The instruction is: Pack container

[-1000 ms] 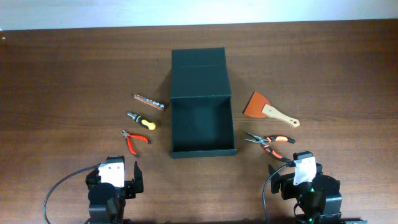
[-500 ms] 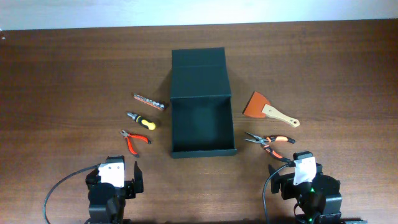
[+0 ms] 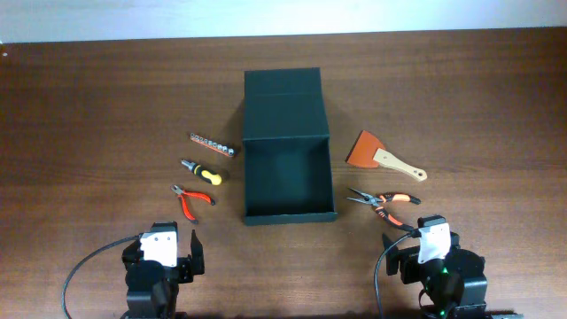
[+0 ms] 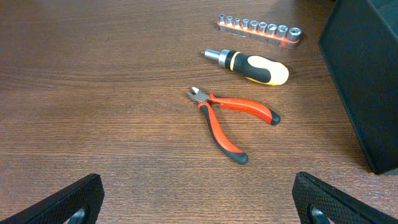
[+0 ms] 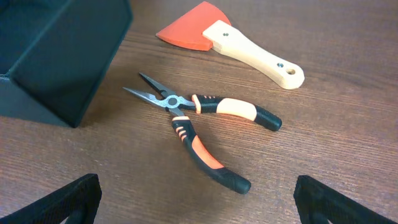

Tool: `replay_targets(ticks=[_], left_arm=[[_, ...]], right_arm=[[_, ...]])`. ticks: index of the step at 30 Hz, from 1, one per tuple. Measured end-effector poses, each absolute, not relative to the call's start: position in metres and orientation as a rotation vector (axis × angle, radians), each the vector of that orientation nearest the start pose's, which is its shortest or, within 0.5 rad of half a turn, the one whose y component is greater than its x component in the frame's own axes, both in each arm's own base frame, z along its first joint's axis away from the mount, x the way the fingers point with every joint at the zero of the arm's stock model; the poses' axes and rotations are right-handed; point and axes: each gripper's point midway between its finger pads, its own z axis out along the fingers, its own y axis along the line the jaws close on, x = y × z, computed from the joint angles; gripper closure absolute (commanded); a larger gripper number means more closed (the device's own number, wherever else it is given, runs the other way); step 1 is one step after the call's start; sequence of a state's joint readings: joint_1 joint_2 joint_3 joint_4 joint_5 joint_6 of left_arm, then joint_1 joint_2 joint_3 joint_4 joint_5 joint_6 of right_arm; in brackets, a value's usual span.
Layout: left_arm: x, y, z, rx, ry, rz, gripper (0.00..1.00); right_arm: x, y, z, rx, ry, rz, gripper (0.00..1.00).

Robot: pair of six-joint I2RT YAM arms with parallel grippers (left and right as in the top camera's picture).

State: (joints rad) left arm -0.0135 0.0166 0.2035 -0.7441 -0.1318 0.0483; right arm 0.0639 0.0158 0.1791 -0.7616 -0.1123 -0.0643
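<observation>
My right gripper will grip the orange needle-nose pliers' handle on the front-edge side at the striped part (image 3: 381, 212) (image 5: 189, 136) near the pliers' joint.
The dark green-black container (image 3: 288, 211) stands open at the table's middle, its flap lid (image 3: 283, 106) folded back. Left of it lie a socket rail (image 3: 213, 144), a yellow-and-black screwdriver (image 3: 202, 171) and red cutters (image 3: 191, 200); all three show in the left wrist view: socket rail (image 4: 261, 28), screwdriver (image 4: 255, 66), cutters (image 4: 227, 120). Right of it lie an orange scraper (image 3: 381, 155) and orange needle-nose pliers (image 3: 384, 204), which show in the right wrist view as scraper (image 5: 230, 37) and pliers (image 5: 199, 134). My left gripper (image 4: 199, 208) and right gripper (image 5: 199, 205) are open and empty near the front edge.
The container's wall shows at the right of the left wrist view (image 4: 367, 81) and at the left of the right wrist view (image 5: 56, 68). Bare wooden table (image 3: 89, 106) surrounds the tools.
</observation>
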Motion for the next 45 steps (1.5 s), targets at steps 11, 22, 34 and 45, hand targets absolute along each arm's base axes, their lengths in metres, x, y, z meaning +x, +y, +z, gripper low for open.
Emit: replay_targets(ticks=[11, 22, 34, 45], left_arm=[[0.193, 0.020, 0.092, -0.012, 2.129, 0.161, 0.01], [0.193, 0.020, 0.092, -0.012, 2.130, 0.161, 0.01], [0.193, 0.020, 0.092, -0.013, 2.129, 0.161, 0.01], [0.193, 0.020, 0.092, -0.012, 2.129, 0.161, 0.01]], right_arm=[[0.191, 0.032, 0.178, -0.192, 2.099, 0.130, 0.01], [0.211, 0.035, 0.217, -0.193, 2.511, 0.164, 0.01], [0.240, 0.041, 0.160, -0.189, 2.903, 0.223, 0.01], [0.248, 0.045, 0.111, -0.458, 3.065, 0.260, 0.01]])
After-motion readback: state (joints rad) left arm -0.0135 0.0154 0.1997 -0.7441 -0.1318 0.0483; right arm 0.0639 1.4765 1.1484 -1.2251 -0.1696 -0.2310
